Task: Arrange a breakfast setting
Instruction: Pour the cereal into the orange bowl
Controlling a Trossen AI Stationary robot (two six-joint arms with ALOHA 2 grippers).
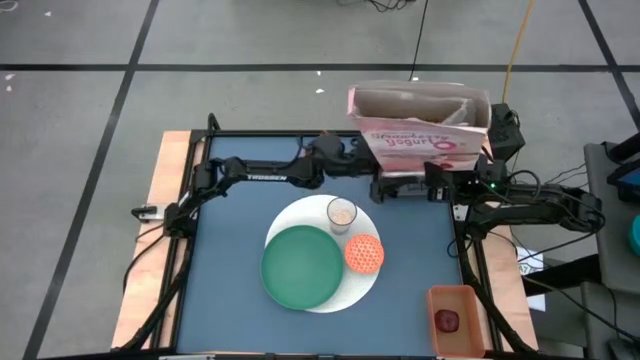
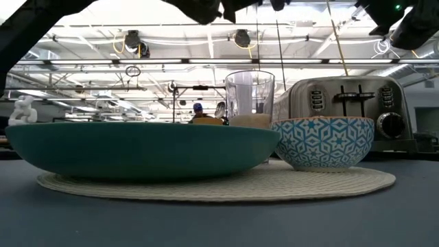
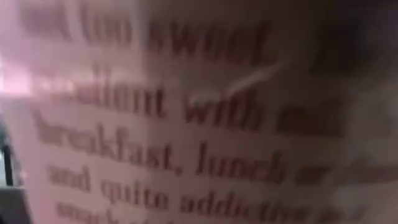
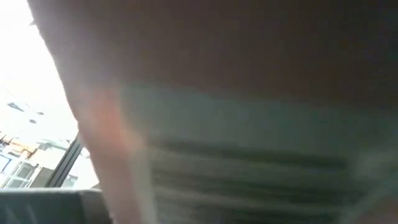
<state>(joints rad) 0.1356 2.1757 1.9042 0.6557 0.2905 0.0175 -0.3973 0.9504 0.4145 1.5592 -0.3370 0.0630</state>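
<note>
Next, my left gripper closes its fingers on the lower corner (image 1: 381, 166) of the pink cereal box, at the end that is opposite my right gripper.
A white round mat (image 1: 300, 215) lies mid-table and carries a green plate (image 1: 302, 265), a small glass (image 1: 342, 213) and an orange patterned bowl (image 1: 364, 253). A dark red fruit (image 1: 447, 320) sits in an orange tray (image 1: 462, 298) at the near right. The pink cereal box (image 1: 420, 128) hangs over the far edge with its open top up, above the toaster (image 2: 350, 110). My left gripper (image 1: 348, 152) is at the box's left lower corner, and the box's print fills its wrist view. My right gripper (image 1: 492, 135) is at the box's right end. My right gripper is on the cereal box's right end (image 1: 486, 128), coming from the table's right side. The box and the arm hide the fingers, so the kind of hold does not show. The box is lifted clear of the table, roughly upright.
The silver toaster (image 1: 410, 188) stands at the far side, just beyond the mat and partly under the box. Black frame rails (image 1: 470, 260) border the blue table top. Bare table lies left of the mat and in front of it.
</note>
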